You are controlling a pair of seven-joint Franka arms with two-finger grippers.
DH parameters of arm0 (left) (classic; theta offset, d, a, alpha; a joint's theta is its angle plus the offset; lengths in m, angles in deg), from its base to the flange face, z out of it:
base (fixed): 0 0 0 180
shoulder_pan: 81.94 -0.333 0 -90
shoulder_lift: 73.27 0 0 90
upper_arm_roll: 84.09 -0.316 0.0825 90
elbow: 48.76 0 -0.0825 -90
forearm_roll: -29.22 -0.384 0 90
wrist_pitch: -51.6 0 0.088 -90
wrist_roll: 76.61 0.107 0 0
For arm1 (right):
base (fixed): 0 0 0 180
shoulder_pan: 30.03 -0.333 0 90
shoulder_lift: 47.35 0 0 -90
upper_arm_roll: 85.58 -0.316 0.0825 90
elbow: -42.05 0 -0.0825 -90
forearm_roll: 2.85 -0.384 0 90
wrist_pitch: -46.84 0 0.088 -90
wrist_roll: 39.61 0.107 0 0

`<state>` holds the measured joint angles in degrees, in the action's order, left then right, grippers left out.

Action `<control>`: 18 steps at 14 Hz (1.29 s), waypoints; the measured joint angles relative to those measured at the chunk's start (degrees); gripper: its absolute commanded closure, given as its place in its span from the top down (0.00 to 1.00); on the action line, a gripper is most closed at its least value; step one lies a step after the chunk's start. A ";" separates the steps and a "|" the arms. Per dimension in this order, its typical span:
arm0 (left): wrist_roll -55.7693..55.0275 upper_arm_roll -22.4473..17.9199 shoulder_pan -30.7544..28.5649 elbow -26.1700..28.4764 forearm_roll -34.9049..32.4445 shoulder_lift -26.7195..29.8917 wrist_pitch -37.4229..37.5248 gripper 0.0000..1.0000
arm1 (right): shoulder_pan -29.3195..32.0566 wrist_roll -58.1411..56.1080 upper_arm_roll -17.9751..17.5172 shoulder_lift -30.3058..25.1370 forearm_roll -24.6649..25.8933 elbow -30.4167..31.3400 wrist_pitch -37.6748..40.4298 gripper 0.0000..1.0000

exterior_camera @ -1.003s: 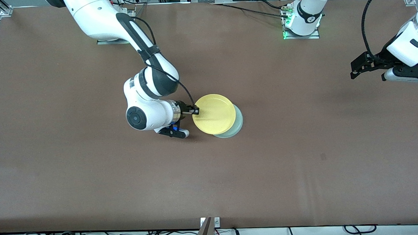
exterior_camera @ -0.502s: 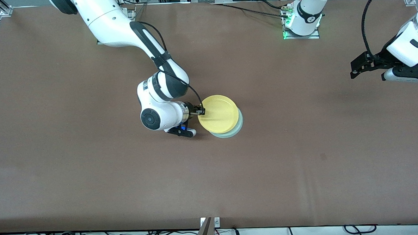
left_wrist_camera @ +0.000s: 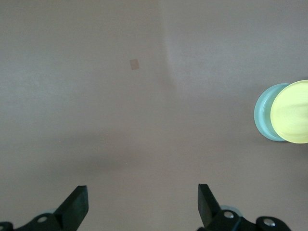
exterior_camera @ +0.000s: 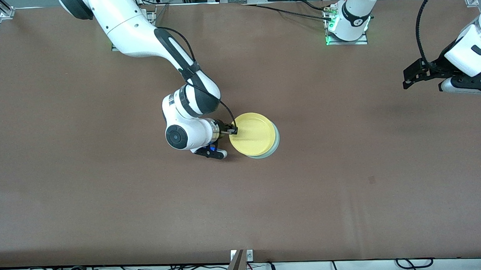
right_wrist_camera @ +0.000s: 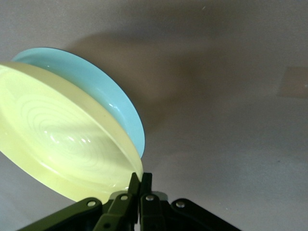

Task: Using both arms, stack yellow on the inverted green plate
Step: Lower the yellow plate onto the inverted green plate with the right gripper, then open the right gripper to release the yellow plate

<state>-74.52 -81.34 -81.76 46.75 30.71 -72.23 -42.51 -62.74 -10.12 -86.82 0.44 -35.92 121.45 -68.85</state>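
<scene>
My right gripper has the yellow plate. I should release it squarely over the middle of the inverted green plate (exterior_camera: 258, 135) (right_wrist_camera: 70, 114), so that it covers that plate's mint crescent.
The yellow plate (exterior_camera: 252, 134) lies almost squarely over the green plate (exterior_camera: 275, 143) in the middle of the table, and only a thin mint crescent shows past its edge. My right gripper (exterior_camera: 232, 131) is shut on the yellow plate's rim at the side toward the right arm's end. The right wrist view shows the yellow plate (right_wrist_camera: 62, 149) pinched at its edge by the right gripper (right_wrist_camera: 139, 180), with the green plate (right_wrist_camera: 91, 82) under it. My left gripper (exterior_camera: 406, 81) waits open in the air over the left arm's end of the table, its fingers (left_wrist_camera: 77, 207) wide apart.
Brown table surface surrounds the plates on all sides. A small darker patch (exterior_camera: 371, 180) marks the table nearer the front camera toward the left arm's end. Both arm bases (exterior_camera: 346, 33) stand along the farther edge of the table.
My right gripper has carried the yellow plate toward the left arm's end, so it now covers nearly all of the green plate. The left arm has stayed put.
</scene>
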 measured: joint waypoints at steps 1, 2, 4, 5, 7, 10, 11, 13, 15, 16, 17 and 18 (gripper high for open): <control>0.01 -0.01 -0.03 0.00 0.00 0.00 0.01 1.00 | -0.01 0.00 0.00 0.01 0.00 0.00 -0.01 0.00; 0.03 0.00 -0.03 0.00 0.00 0.00 0.01 1.00 | -0.05 0.00 0.00 0.03 -0.01 0.00 -0.08 0.00; 0.05 0.00 -0.03 0.00 0.00 0.00 0.02 1.00 | -0.37 0.00 -0.01 0.15 -0.03 0.00 -1.16 0.00; 0.05 0.00 -0.03 -0.01 0.00 0.00 0.03 1.00 | -0.55 0.00 -0.01 0.27 -0.04 0.00 -1.82 0.00; 0.07 0.00 -0.03 -0.01 0.00 0.00 0.03 1.00 | -0.73 0.01 -0.01 0.61 -0.05 -0.02 -2.57 0.00; 0.10 0.00 -0.02 -0.01 0.00 0.00 0.03 1.00 | -0.75 0.02 -0.01 0.75 -0.89 -0.02 -2.76 0.00; 0.11 0.02 0.00 -0.01 0.00 0.00 0.04 1.00 | -0.78 0.02 -0.02 0.75 -1.84 -0.03 -2.89 0.00; 0.12 0.05 0.05 -0.01 0.00 0.00 0.06 1.00 | -0.82 0.02 -0.02 0.75 -2.70 -0.04 -3.02 0.00; 0.15 0.05 0.06 -0.03 0.00 0.00 0.08 1.00 | -0.84 0.02 -0.02 0.75 -2.74 -0.05 -3.07 0.00; 0.18 0.07 0.10 -0.03 0.00 0.00 0.11 1.00 | -0.84 0.02 -0.02 0.75 -2.75 -0.06 -3.07 0.00; 0.19 0.13 0.15 -0.03 0.00 0.00 0.21 1.00 | -0.85 0.04 -0.02 0.75 -2.75 -0.06 -3.08 0.00; 0.19 0.16 0.21 -0.04 0.00 0.00 0.28 1.00 | -0.86 0.06 -0.02 0.76 -2.75 -0.06 -3.08 0.00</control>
<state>-74.33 -81.18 -81.54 46.71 30.71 -72.23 -42.24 -63.60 -10.06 -86.83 1.21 -38.67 121.39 -71.93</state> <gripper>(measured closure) 0.000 0.974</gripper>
